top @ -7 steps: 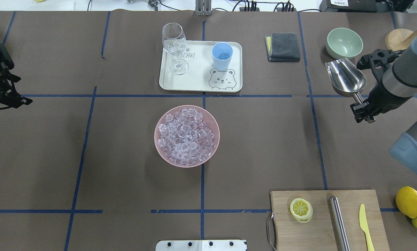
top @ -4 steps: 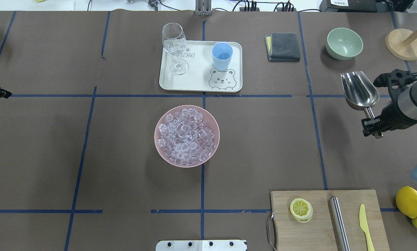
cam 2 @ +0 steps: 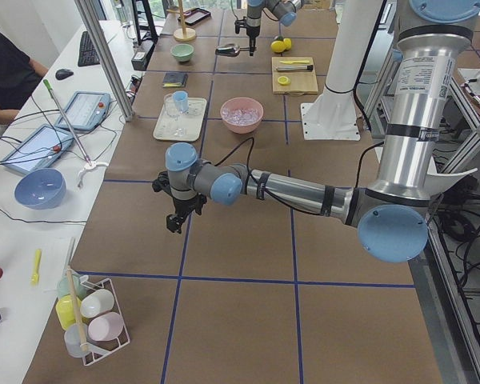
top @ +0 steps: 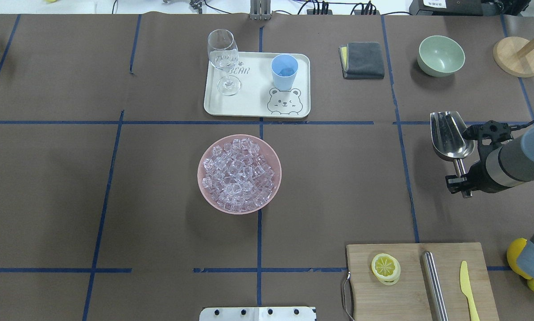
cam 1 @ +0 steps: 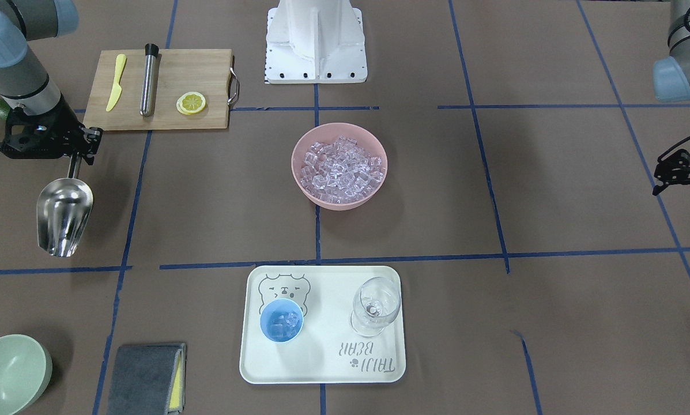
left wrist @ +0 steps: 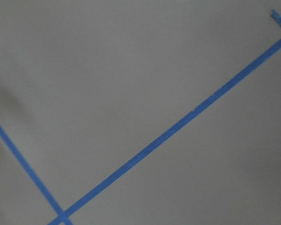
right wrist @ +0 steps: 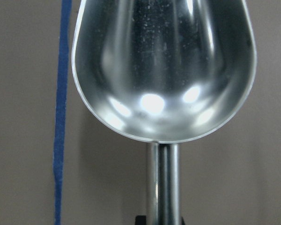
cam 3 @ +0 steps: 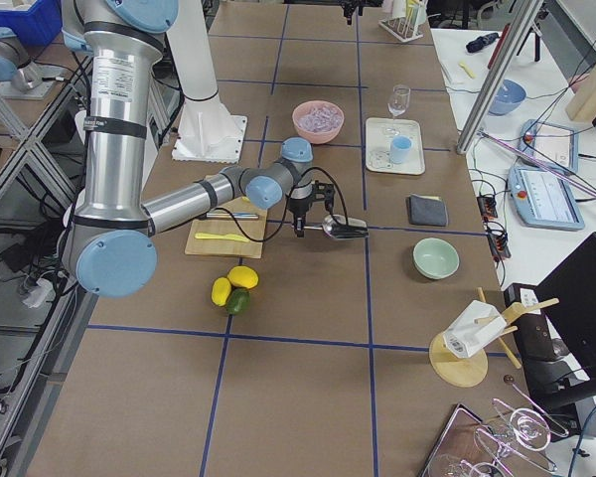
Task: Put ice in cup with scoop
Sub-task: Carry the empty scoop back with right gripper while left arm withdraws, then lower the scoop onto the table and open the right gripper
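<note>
I will use my right gripper to put the scoop down on the bare table (cam 1: 84,202) between the cutting board and the green bowl.
The scoop (top: 449,140) is shiny steel, and the right wrist view shows its trough (right wrist: 164,70) empty. My right gripper (top: 461,186) is shut on its handle and holds it above the table's right side, far from the bowl; the gripper also shows in the front view (cam 1: 75,154). The light-blue cup (top: 284,71) stands on the white tray (top: 249,109) with a few ice cubes inside (cam 1: 284,321). Ice (top: 239,174) fills the pink bowl (top: 204,187) at the centre. My left gripper (cam 1: 676,170) hangs over bare table at the far left; it is open.
A wine glass (top: 223,58) stands on the tray beside the cup. A grey cloth (top: 362,59), a green bowl (top: 440,54) and a wooden stand (top: 516,55) sit at the back right. A cutting board (top: 409,298) with a lemon slice, steel rod and yellow knife lies front right.
My right gripper has carried the scoop from beside the green bowl back toward the robot's side of the table. My left arm has drawn out of the overhead view.
</note>
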Controlling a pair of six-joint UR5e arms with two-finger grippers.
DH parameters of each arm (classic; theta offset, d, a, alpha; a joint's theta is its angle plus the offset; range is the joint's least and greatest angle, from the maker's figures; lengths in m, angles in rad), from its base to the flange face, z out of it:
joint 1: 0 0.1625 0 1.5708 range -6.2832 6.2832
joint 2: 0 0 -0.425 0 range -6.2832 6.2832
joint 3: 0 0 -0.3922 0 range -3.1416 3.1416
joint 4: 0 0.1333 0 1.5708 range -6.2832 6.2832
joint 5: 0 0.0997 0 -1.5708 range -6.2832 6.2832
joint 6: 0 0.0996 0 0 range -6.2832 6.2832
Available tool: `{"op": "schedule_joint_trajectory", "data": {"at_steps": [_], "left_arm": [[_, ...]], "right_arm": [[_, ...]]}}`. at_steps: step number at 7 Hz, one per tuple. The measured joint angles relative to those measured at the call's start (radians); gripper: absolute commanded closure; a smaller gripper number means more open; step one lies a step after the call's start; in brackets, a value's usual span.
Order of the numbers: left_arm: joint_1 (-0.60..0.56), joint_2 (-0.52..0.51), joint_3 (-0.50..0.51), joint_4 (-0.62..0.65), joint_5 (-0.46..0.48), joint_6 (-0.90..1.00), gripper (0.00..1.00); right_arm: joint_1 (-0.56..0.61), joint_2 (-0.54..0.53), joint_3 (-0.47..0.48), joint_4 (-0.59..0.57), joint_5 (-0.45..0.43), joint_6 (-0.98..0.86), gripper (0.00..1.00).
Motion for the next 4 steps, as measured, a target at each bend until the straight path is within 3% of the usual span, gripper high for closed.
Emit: {"op": "schedule_joint_trajectory", "data": {"at_steps": [4], "left_arm": [[-0.005, -0.003, -0.01, 0.017, -0.001, 0.0, 0.0]], "right_arm": [[-0.029, -0.017, -0.051, 0.049, 0.072, 0.004, 1.0]]}}
